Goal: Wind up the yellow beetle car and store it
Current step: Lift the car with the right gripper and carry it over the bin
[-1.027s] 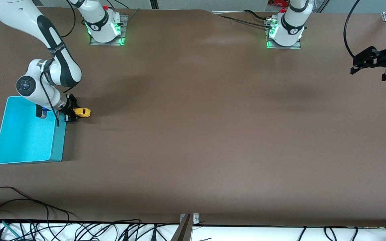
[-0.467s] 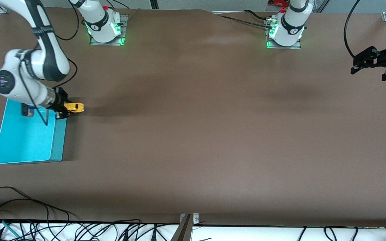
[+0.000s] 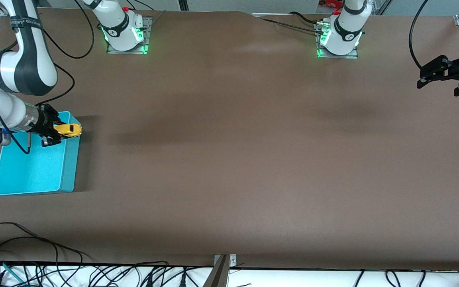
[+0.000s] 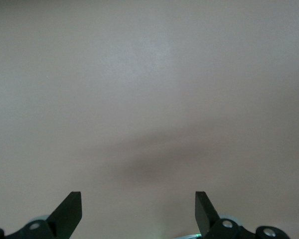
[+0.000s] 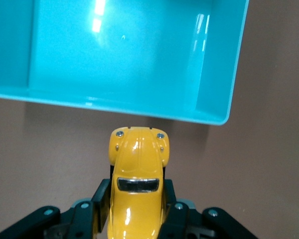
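My right gripper has the yellow beetle car. Next, I set it down on the turquoise bin's bottom near the end (image 3: 53, 142) closest to my base.
My right gripper (image 3: 57, 131) is shut on the yellow beetle car (image 3: 69, 130) and holds it in the air at the corner of the turquoise bin (image 3: 30, 171) that lies farthest from the front camera. In the right wrist view the car (image 5: 137, 189) sits between the fingers (image 5: 100, 199), nose pointing at the bin (image 5: 124, 59), with a strip of bare table showing between nose and bin wall. The bin holds nothing. My left gripper (image 3: 420, 79) waits open and empty over the left arm's end of the table; its wrist view shows its fingers (image 4: 70, 209) spread over bare table.
The brown table (image 3: 233, 159) stretches wide between the arms. Both arm bases (image 3: 126, 32) stand along the table's edge farthest from the front camera. Loose cables (image 3: 54, 271) lie off the table's near edge.
My right gripper has carried the yellow car up and toward the right arm's end of the table, from beside the bin to over its corner. The left arm has not moved.
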